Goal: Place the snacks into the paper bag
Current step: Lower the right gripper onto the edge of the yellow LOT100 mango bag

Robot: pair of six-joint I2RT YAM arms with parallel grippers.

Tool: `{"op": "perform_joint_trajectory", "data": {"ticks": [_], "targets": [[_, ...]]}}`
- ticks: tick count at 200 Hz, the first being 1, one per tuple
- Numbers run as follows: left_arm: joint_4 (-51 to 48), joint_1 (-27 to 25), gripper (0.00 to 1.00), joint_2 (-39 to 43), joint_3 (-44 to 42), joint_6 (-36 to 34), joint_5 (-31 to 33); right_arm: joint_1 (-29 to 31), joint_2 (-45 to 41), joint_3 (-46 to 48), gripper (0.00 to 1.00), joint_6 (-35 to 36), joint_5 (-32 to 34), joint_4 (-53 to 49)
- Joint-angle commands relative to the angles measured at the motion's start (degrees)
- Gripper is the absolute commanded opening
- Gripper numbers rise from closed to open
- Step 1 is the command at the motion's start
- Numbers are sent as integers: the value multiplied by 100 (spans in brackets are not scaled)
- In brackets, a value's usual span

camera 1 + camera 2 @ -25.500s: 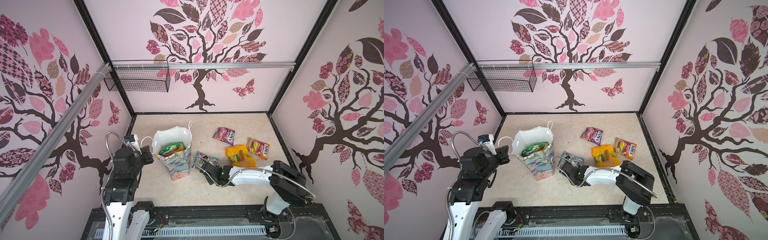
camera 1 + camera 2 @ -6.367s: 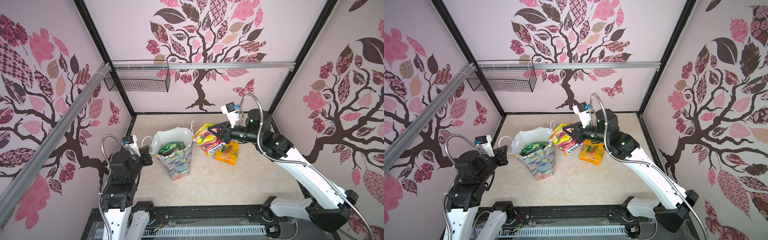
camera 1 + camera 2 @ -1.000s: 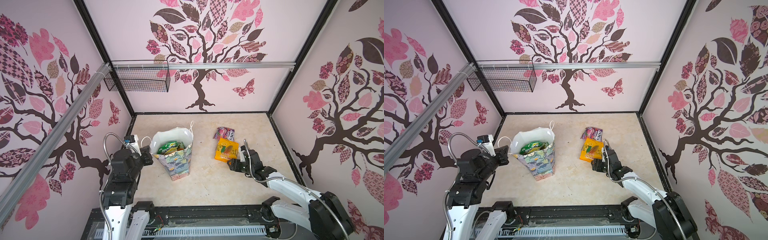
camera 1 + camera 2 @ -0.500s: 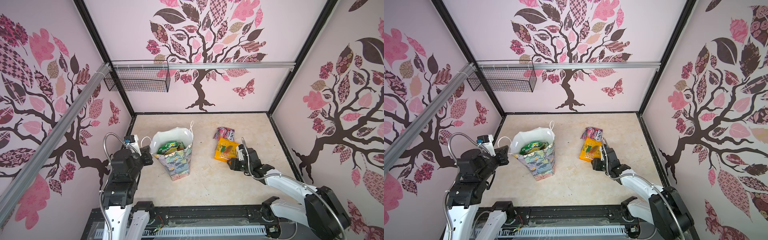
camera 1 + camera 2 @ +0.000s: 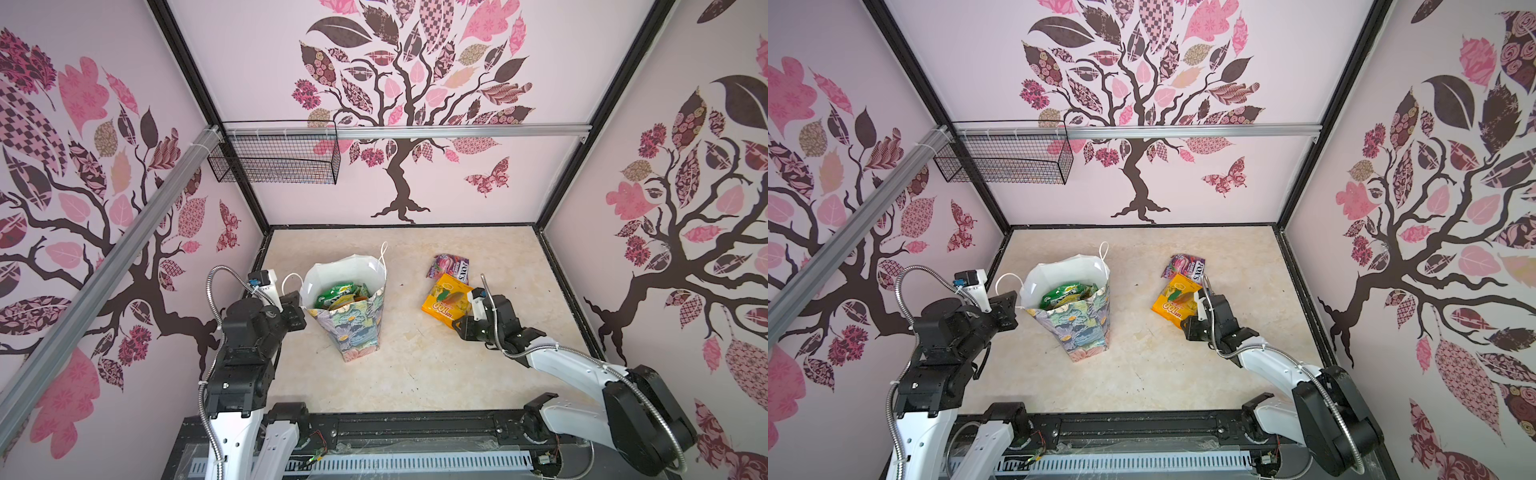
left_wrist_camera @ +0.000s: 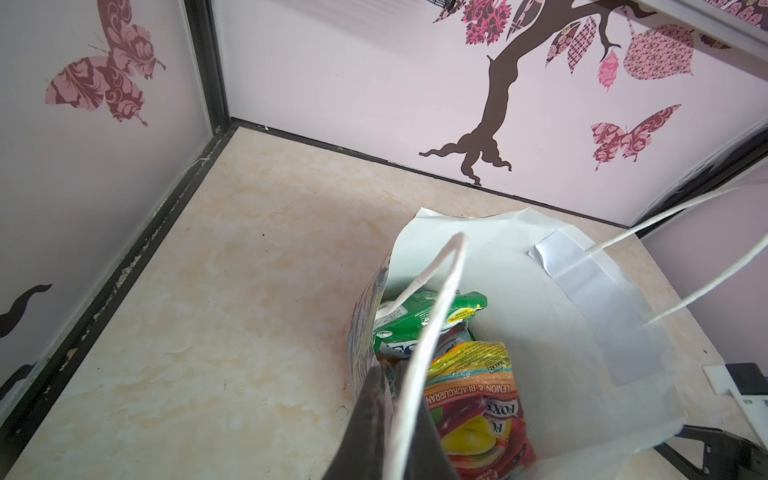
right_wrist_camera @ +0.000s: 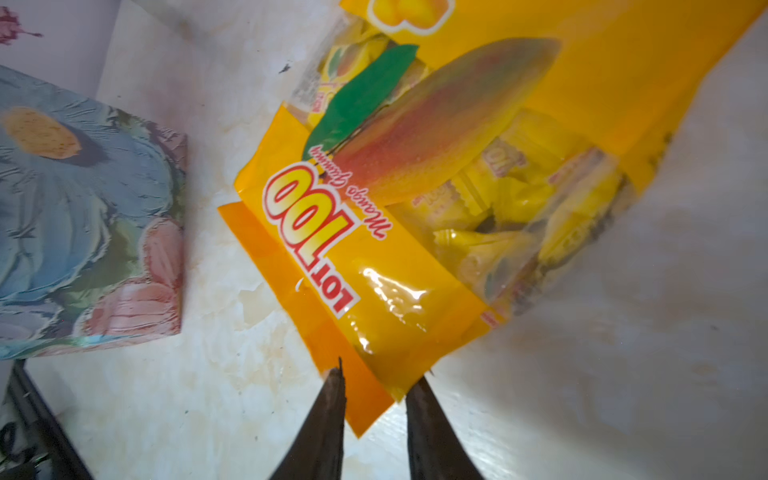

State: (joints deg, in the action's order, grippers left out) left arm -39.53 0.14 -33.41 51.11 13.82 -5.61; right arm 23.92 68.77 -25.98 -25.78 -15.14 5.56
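My right fingers are still apart around only the orange mango pouch's near corner tip, so I should shift further along the pouch's edge (image 7: 416, 336) before I close them and lift.
The paper bag (image 5: 353, 328) (image 5: 1079, 328) stands upright left of centre, floral outside and white inside (image 6: 540, 311). Several snacks sit in it, among them a green pouch (image 6: 419, 320) and a red-yellow FOX'S pouch (image 6: 478, 411). My left gripper (image 5: 300, 309) (image 6: 395, 378) is shut on the bag's near rim, with a cord handle running over it. An orange mango pouch (image 5: 446, 301) (image 7: 415, 208) lies flat on the floor to the right. My right gripper (image 5: 459, 322) (image 7: 380, 380) is low at the pouch's near corner. That corner lies between its jaws, which stand narrowly apart. A purple FOX'S pouch (image 5: 451, 266) (image 5: 1187, 266) lies just behind.
A black wire basket (image 5: 274, 158) hangs from the metal rail at the back left, well above the floor. Patterned walls close in the beige floor (image 5: 395, 374) on three sides. The bag's floral side (image 7: 83, 208) stands a short way from the orange pouch.
The right gripper's jaws have narrowed around the orange pouch's corner, and the arm has edged slightly closer to it. The left gripper and the bag have not moved.
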Motion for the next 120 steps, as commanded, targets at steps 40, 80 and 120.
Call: {"op": "perform_joint_trajectory", "data": {"ticks": [40,80,120], "targets": [[92,35,11,33,4,-21,-6,439,94,-3,45,183,-148,368],[83,32,11,12,6,-20,-2,446,11,-14,47,158,252,164],[92,38,11,10,13,-20,-11,458,78,125,47,214,222,379]]}}
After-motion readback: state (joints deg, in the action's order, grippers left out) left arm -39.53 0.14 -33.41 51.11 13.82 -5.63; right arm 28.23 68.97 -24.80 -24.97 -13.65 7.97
